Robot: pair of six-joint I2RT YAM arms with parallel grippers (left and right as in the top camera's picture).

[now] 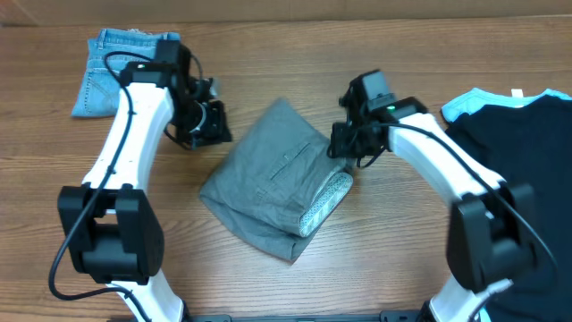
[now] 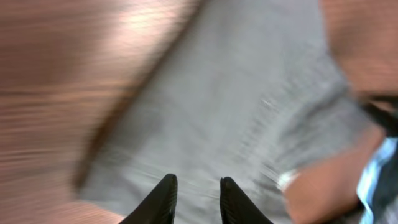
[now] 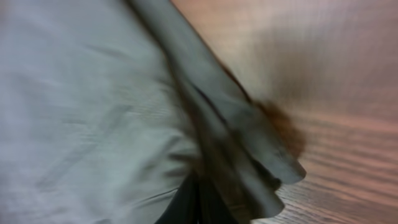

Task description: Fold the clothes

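Note:
The slanted grey shorts are pinched only at their edge fold, so next my right gripper takes the cloth further in to straighten them (image 1: 320, 161).
The grey shorts (image 1: 273, 179) lie folded in the middle of the table, with pale speckled lining (image 1: 326, 201) showing at their right corner. My left gripper (image 1: 214, 121) hovers just off their upper left edge. It is open, and in the left wrist view its fingers (image 2: 197, 183) have nothing between them, with the grey cloth (image 2: 249, 93) ahead. My right gripper (image 1: 344, 143) sits at the shorts' right edge. In the blurred right wrist view its fingers (image 3: 199, 199) are shut on a fold of grey cloth (image 3: 249, 143) that stands a little off the wood.
Blue denim shorts (image 1: 112, 72) lie at the far left of the wooden table (image 1: 402, 250), behind my left arm. A black tee (image 1: 518, 134) fills the right side, with a light-blue garment (image 1: 465, 103) poking out at its upper left.

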